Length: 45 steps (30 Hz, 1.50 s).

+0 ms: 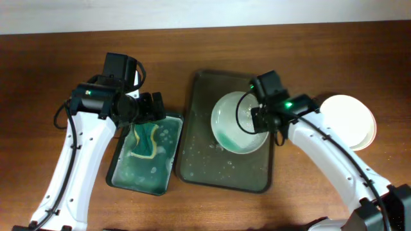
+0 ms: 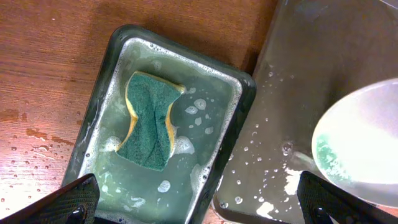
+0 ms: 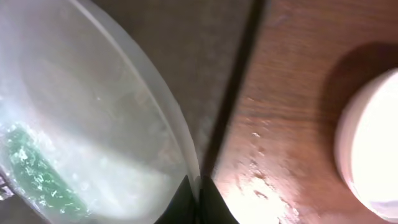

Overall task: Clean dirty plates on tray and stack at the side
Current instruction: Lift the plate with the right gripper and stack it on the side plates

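Observation:
The robot's right gripper should release the white plate on top of the clean white plates (image 1: 349,120) next to the tray.
My right gripper (image 1: 264,122) is shut on the rim of a white plate (image 1: 236,122) and holds it tilted over the dark tray (image 1: 199,160). The plate has a teal smear along its lower edge (image 3: 37,168); the fingers (image 3: 198,199) pinch its rim. Clean white plates (image 1: 350,122) lie on the table to the right, also in the right wrist view (image 3: 373,143). My left gripper (image 2: 199,202) is open and empty above the green basin (image 2: 242,93), with the yellow-green sponge (image 2: 149,121) lying in teal soapy water.
The green basin (image 1: 115,170) sits left of the tray, touching it. Water drops and foam lie on the tray floor (image 2: 273,155). Wet spots mark the wood left of the basin (image 2: 37,143).

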{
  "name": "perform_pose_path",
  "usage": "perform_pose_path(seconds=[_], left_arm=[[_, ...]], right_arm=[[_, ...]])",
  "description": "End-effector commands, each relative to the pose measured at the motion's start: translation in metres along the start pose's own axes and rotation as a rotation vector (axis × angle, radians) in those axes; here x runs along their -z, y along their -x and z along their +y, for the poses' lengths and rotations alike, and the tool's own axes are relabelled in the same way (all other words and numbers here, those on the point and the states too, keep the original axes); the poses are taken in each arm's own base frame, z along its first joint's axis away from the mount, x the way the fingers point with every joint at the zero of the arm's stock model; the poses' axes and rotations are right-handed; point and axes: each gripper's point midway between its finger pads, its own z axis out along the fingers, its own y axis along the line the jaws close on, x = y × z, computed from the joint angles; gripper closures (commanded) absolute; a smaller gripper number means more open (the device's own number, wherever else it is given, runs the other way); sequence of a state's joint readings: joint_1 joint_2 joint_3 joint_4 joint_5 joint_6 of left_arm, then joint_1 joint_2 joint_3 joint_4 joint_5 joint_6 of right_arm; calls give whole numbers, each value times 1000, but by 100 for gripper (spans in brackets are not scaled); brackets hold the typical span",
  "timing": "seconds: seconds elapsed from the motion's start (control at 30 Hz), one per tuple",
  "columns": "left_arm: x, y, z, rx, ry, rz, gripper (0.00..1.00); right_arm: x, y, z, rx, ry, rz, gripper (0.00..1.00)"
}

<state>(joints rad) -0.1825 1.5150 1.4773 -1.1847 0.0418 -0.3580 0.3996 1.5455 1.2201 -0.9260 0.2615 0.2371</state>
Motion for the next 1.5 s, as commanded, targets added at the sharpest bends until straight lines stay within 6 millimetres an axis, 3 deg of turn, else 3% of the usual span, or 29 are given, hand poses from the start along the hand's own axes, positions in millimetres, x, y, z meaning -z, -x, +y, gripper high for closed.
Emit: perform_pose_path(seconds=[0.0, 0.17, 0.4, 0.6, 0.97, 1.47], left_arm=[[4, 1, -2, -5, -17, -9, 0], [4, 1, -2, -5, -18, -9, 0], [4, 1, -2, -5, -18, -9, 0], [4, 1, -2, -5, -17, -9, 0], [4, 1, -2, -5, -18, -9, 0], [4, 1, -2, -5, -18, -9, 0]], right_arm=[[13, 0, -19, -47, -209, -57, 96], [24, -5, 1, 26, -246, -90, 96], [60, 10, 11, 115, -467, -306, 96], [88, 22, 4, 137, -624, -445, 96], [117, 26, 13, 215, -737, -564, 96], [119, 25, 12, 226, -747, -562, 96]])
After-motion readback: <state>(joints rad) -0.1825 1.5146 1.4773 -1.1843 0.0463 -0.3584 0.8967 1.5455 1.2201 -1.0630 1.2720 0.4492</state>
